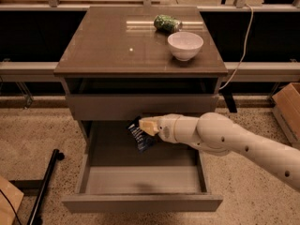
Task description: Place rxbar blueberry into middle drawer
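Note:
Next, I let go of the rxbar blueberry with my gripper on the centre of the open middle drawer's bottom point(147, 162).
My gripper point(144, 126) is shut on the rxbar blueberry point(139, 138), a dark navy-blue wrapper with pale print that hangs tilted below the pale fingertips point(147, 126). The white arm reaches in from the right. The bar is held over the back part of the open middle drawer point(140, 201), a wide shallow grey-brown tray pulled out toward me, just under the closed drawer front above it. The bar is above the drawer floor, not resting on it.
On the glossy brown tabletop point(108, 46) stand a white round bowl point(185, 45) and a green patterned can point(166, 23) lying at the back right. A cardboard box point(287, 108) sits on the floor at the right. A black bar point(44, 186) lies at the lower left.

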Action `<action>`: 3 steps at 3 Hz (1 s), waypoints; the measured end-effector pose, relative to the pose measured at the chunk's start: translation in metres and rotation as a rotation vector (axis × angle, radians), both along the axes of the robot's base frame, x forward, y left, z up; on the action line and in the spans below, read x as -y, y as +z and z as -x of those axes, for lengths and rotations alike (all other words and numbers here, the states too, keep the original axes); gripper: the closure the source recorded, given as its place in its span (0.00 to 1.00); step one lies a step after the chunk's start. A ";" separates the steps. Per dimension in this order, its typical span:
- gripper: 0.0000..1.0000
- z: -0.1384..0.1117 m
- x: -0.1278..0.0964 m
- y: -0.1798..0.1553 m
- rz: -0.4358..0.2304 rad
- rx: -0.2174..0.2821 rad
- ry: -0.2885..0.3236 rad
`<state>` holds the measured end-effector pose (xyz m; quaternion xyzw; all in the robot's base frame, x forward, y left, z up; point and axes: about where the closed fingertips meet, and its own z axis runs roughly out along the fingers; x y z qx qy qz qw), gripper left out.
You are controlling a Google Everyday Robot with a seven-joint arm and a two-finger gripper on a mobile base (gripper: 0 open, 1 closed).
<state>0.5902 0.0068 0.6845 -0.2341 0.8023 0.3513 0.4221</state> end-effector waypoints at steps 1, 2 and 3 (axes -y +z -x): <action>1.00 -0.003 0.007 -0.048 -0.015 -0.027 -0.033; 1.00 -0.005 0.011 -0.111 -0.041 -0.079 -0.064; 1.00 -0.008 0.017 -0.149 -0.041 -0.119 -0.076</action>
